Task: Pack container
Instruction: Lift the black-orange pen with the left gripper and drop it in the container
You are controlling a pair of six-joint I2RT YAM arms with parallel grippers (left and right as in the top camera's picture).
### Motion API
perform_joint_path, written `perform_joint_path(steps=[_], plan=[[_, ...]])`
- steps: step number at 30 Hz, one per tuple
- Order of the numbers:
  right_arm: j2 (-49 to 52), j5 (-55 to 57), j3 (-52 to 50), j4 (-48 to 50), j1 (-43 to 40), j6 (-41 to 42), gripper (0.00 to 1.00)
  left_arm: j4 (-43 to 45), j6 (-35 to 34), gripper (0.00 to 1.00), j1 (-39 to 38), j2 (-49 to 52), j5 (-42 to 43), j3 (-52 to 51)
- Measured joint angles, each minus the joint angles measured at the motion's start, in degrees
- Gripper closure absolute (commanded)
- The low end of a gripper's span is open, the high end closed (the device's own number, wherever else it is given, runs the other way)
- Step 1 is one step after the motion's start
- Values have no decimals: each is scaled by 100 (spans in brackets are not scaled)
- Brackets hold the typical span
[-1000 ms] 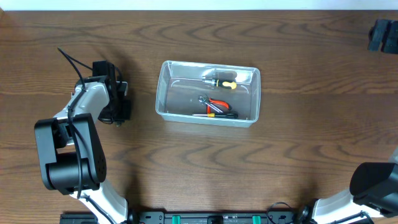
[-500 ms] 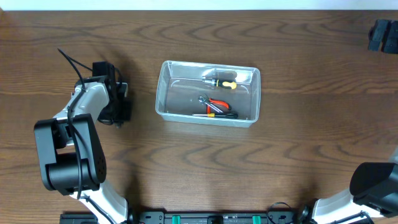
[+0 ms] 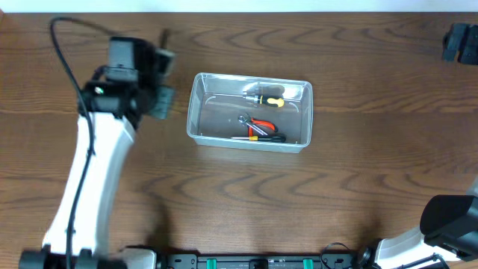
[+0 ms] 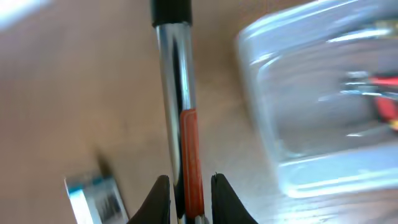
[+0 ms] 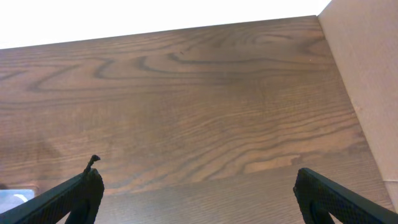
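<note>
My left gripper has the long tool. It will let go of it in the clear plastic container, over the screwdriver (image 3: 251, 100) (image 4: 384, 35) near the container's far side.
The clear plastic container (image 3: 196, 112) stands at the table's middle and holds a screwdriver (image 3: 265, 97) with a black and yellow handle and red-handled pliers (image 3: 261, 128). Its blurred corner also shows in the left wrist view (image 4: 323, 112). My left gripper (image 4: 188, 186) is shut on a long tool (image 4: 173, 93) with a chrome shaft, a red part and a black end. In the overhead view the left gripper (image 3: 151, 71) is raised just left of the container. My right gripper (image 5: 199, 186) is open and empty over bare wood.
A small blue-and-white box (image 4: 93, 194) lies on the table left of the held tool. A black object (image 3: 459, 41) sits at the far right edge. The right arm's base (image 3: 448, 217) is at the bottom right corner.
My left arm has lifted from low on the table and swung up and toward the container's far left corner, now carrying the long tool. The right arm has not moved.
</note>
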Motion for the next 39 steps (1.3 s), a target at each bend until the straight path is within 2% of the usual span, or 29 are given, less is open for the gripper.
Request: perform_joint_path(steps=[5, 7, 10, 14, 22, 24, 26, 28, 30, 35, 39], plan=[[0, 0, 0, 0, 0, 0, 1, 184, 1567, 94, -1139, 90, 90, 4], [0, 0, 0, 0, 0, 0, 1, 254, 2194, 94, -1434, 323, 98, 2], [0, 0, 0, 0, 0, 0, 1, 501, 2739, 94, -1631, 787, 103, 2], [0, 0, 0, 0, 0, 0, 1, 890, 3093, 94, -1626, 1537, 101, 2], [0, 0, 0, 0, 0, 2, 1, 1287, 3150, 94, -1534, 2621, 96, -2], [0, 0, 0, 0, 0, 0, 1, 1283, 3150, 83, -1537, 2695, 96, -2], [0, 0, 0, 0, 0, 2, 1, 1283, 3180, 64, -1537, 2717, 98, -2], [0, 0, 0, 0, 0, 0, 1, 1290, 3204, 53, -1537, 2719, 96, -2], [0, 0, 0, 0, 0, 0, 1, 1303, 3226, 33, -1537, 2719, 83, -2], [0, 0, 0, 2, 0, 0, 1, 1351, 3010, 22, -1534, 2719, 76, -2], [0, 0, 0, 2, 0, 0, 1, 1338, 2520, 8, -1495, 2621, 59, -2]])
